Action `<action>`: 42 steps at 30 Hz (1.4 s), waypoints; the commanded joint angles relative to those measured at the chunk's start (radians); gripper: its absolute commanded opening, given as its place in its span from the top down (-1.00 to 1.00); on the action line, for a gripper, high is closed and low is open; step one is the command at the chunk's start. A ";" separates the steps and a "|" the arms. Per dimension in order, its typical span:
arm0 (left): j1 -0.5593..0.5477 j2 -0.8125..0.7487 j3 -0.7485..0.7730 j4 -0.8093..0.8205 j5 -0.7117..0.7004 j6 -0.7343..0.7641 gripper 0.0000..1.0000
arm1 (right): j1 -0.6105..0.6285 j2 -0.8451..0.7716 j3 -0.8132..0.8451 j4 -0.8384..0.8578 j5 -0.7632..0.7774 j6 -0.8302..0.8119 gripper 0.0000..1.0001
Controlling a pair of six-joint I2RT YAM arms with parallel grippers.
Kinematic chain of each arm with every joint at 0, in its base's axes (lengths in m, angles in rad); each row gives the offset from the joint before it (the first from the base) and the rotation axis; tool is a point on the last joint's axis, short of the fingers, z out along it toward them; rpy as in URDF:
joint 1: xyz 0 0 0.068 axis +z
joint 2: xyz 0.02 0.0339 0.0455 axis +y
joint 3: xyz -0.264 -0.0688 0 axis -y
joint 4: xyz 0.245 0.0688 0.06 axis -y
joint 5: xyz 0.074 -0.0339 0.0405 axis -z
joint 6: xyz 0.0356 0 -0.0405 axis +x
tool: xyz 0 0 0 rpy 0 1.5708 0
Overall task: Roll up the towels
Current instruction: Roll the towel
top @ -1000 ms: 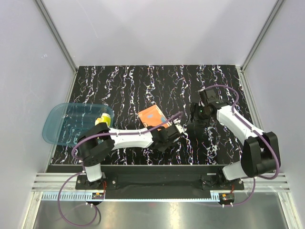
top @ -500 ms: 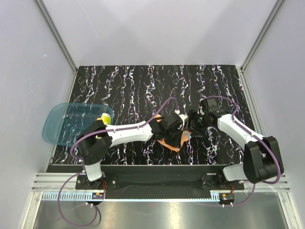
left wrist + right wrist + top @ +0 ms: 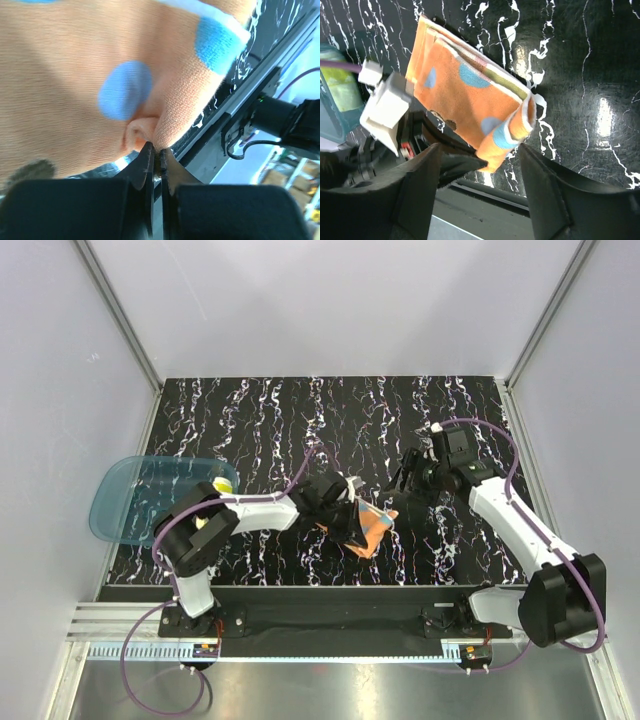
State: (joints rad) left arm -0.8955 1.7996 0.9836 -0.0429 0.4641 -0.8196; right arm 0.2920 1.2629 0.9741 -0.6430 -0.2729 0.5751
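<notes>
I am pinching a bunched crease beside the towel's rolled flap with my left gripper, so I should steady the flap with my right gripper while my left gripper takes the flap's near end (image 3: 171,134).
An orange towel with blue dots (image 3: 366,527) lies folded on the black marbled table, its near end curled into a partial roll. It shows in the right wrist view (image 3: 465,95) and fills the left wrist view (image 3: 100,75). My left gripper (image 3: 352,523) is shut on a fold of the towel's edge (image 3: 150,135). My right gripper (image 3: 408,478) is open and empty, hovering just right of the towel, its fingers (image 3: 415,195) wide apart, clear of the rolled end.
A blue translucent tray (image 3: 125,502) holding a yellow-green rolled towel (image 3: 219,487) sits at the table's left edge. The table's front rail (image 3: 330,592) runs just below the towel. The grey enclosure walls stand on both sides.
My left gripper has pulled the towel's edge over and back toward the left, curling it. My right gripper has lifted away to the right and up from the towel.
</notes>
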 commanded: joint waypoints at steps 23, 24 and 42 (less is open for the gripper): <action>0.144 0.041 -0.036 0.046 0.093 -0.055 0.89 | 0.073 0.239 -0.132 0.373 -0.282 0.023 0.50; 0.147 0.041 -0.036 0.044 0.093 -0.052 0.88 | 0.073 0.274 -0.127 0.375 -0.279 0.020 0.51; 0.093 -0.046 0.088 -0.348 -0.405 0.145 0.05 | 0.085 0.524 -0.069 0.405 -0.232 -0.003 0.59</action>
State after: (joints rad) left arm -0.7654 1.8069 1.0172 -0.1947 0.3546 -0.7689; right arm 0.3614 1.7542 0.8852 -0.2367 -0.5514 0.5999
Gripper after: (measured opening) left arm 0.458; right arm 0.207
